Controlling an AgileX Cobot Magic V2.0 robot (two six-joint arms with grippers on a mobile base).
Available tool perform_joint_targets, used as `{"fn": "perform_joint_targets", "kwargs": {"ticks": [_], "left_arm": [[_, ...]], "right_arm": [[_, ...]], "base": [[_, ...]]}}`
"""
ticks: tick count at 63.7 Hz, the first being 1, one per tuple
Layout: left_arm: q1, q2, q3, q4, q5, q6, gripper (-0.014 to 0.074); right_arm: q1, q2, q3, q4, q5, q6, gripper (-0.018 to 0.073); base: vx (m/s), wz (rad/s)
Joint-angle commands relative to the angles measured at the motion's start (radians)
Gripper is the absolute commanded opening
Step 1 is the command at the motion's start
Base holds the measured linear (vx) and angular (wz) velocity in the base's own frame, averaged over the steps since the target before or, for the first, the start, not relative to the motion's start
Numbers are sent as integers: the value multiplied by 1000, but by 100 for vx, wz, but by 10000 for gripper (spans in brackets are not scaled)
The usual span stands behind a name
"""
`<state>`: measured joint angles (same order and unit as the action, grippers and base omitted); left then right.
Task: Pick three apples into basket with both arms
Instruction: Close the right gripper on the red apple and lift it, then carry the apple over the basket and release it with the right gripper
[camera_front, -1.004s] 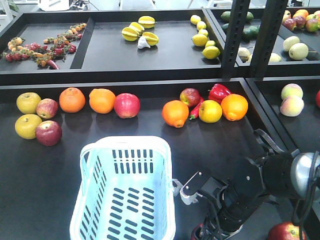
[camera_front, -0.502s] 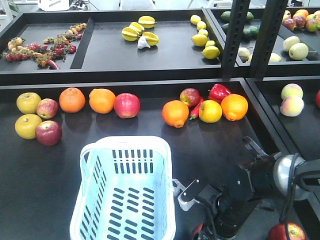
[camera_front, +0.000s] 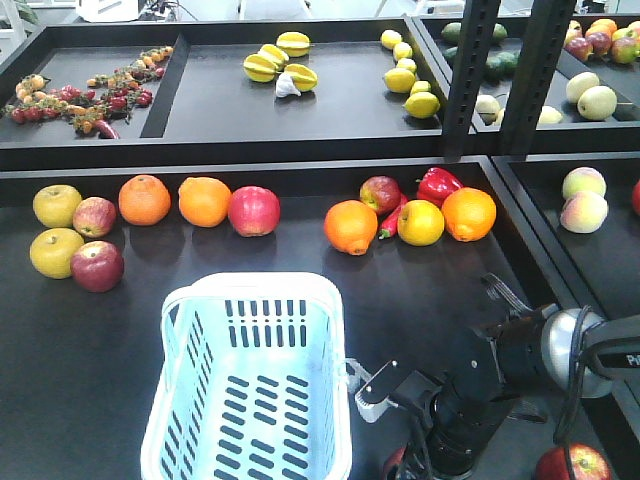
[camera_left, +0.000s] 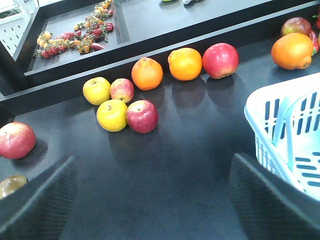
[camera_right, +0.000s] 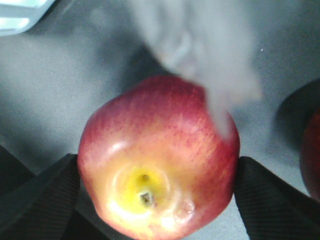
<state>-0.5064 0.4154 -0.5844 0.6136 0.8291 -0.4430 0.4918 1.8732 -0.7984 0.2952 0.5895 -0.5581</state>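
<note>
Next, my right gripper will lift the red apple and let go of it from above, so that it drops into the pale blue basket's near half (camera_front: 226, 460).
A red apple (camera_right: 157, 155) with a yellow stem end lies on the black shelf between the pads of my right gripper (camera_right: 157, 202). The jaws have closed, one pad pressed against each side of it. In the front view only a sliver of this apple (camera_front: 392, 463) shows under the right arm (camera_front: 480, 385), just right of the pale blue basket (camera_front: 250, 290). A second apple (camera_front: 572, 464) lies at the bottom right. My left gripper (camera_left: 152, 200) hangs open over bare shelf, with a dark red apple (camera_left: 142, 116) ahead of it and the basket (camera_left: 265, 107) to its right.
Oranges (camera_front: 204, 201), yellow apples (camera_front: 56, 252), more red apples (camera_front: 254, 211) and a red pepper (camera_front: 437, 184) line the shelf's back. A raised divider (camera_front: 250, 155) and a dark post (camera_front: 470, 75) stand behind. Another red apple (camera_left: 16, 140) lies at the far left.
The right arm has sunk lower and drawn slightly toward the camera over the apple beside the basket. The basket and the other fruit have not moved.
</note>
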Motion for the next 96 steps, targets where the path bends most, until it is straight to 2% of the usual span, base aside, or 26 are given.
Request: {"fn": "perform_joint_targets", "kwargs": {"ticks": [1,22,36,47,55,62,84,96], "left_arm": [[-2,8,-23,31,-50,-12,585],[-2,8,-23,31,-50,-12,585],[-2,8,-23,31,-50,-12,585],[-2,8,-23,31,-50,-12,585],[-2,8,-23,31,-50,-12,585],[-2,8,-23,31,-50,-12,585],[-2,8,-23,31,-50,-12,585],[-2,8,-23,31,-50,-12,585]], "right_arm": [[0,-45,-25,-17,66,-7,333],[-2,-157,-26,-63,125,5,332],[-2,-311,-26,-141,203,90,332],[-2,-469,-26,-115,194,101,332],[-1,-574,-26,-12,147,87,332],[-1,-637,-26,113,143,15,332],[-1,-632,-26,652,111,-458,332],[-1,-531,-26,839,90,-650,334]], "base": [[0,0],[0,0],[0,0],[0,0],[0,0],[0,0],[0,0],[0,0]]}}
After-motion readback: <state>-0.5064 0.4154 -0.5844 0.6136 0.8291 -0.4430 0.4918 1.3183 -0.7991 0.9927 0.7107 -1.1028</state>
